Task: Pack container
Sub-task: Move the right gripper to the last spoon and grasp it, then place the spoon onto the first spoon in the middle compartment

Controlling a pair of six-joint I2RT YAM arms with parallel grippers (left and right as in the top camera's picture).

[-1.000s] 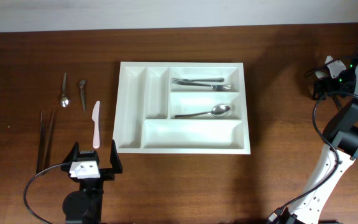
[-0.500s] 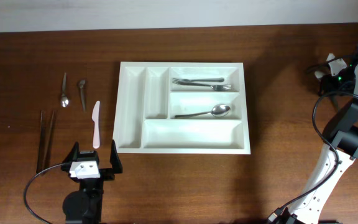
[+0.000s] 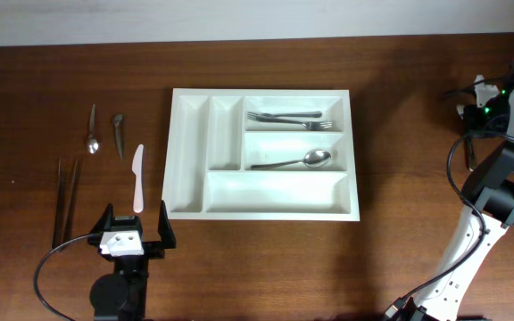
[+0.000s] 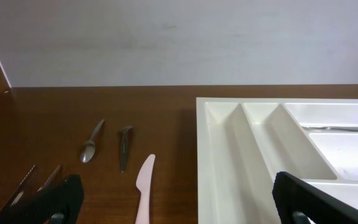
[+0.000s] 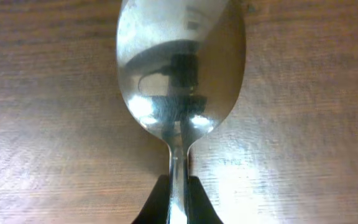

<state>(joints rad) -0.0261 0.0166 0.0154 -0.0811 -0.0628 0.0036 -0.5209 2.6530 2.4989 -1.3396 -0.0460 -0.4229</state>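
Observation:
Next, my right gripper lets go of the large metal spoon beside the spoon in the compartment below the forks (image 3: 290, 153).
The white container (image 3: 188, 147) lies mid-table, also seen in the left wrist view (image 4: 229, 143). Two forks (image 3: 293, 119) lie in its upper right compartment and a spoon (image 3: 297, 160) in the one below. My left gripper (image 3: 135, 234) stands open near the front left, its jaws wide apart (image 4: 179, 208) over the handle end of a pale pink knife (image 3: 137, 178) (image 4: 144, 186). At the far right, my right gripper (image 3: 471, 100) (image 5: 178, 202) is shut on the handle of a metal spoon (image 5: 180, 68) just above the wood.
Left of the container lie a small spoon (image 3: 92, 134), a short metal utensil (image 3: 117, 132) and dark chopsticks (image 3: 65, 201). A pale wall (image 4: 179, 37) rises behind the table's far edge. The right arm's cable (image 3: 458, 169) loops at the right side.
The right gripper's jaws have closed from wide open onto the spoon's handle. The left arm and the other cutlery have not moved.

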